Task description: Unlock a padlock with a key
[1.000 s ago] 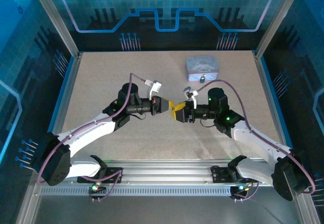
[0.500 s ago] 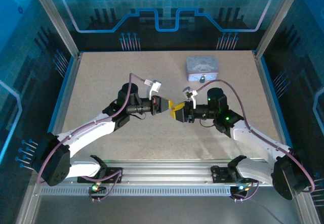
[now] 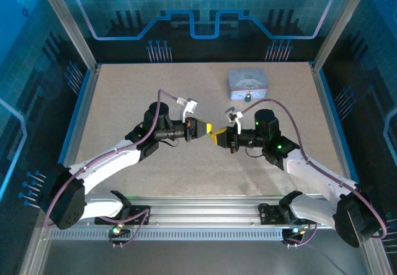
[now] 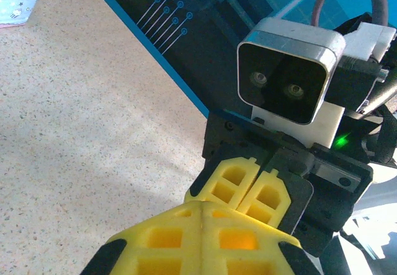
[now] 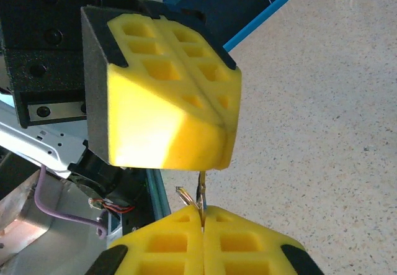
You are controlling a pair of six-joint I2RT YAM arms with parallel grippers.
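Observation:
The wire ring juts crooked from my right gripper's seam, so my right gripper will open and retake the key's head (image 5: 201, 209) while my left gripper steadies the key.
Both grippers meet tip to tip above the middle of the table. My left gripper (image 3: 208, 128) (image 4: 203, 210) is shut. My right gripper (image 3: 215, 138) (image 5: 203, 213) is shut too, and the key (image 5: 201, 191), a thin metal sliver with a small wire ring at its side, stands up out of the seam between its fingers. The key's upper end reaches the seam of the left gripper's (image 5: 218, 139) yellow pads, so both hold it. The padlock (image 3: 247, 97) is a tiny dark piece hanging from the latch on the tin box's front, well away from both grippers.
A silver-grey embossed tin box (image 3: 247, 82) (image 4: 17, 2) sits at the back right of the speckled table (image 3: 136, 95). Blue rails and aluminium posts border the table on the left, right and back.
My right gripper's fingers have closed onto the key and sunk slightly. The left gripper has stayed shut and still.

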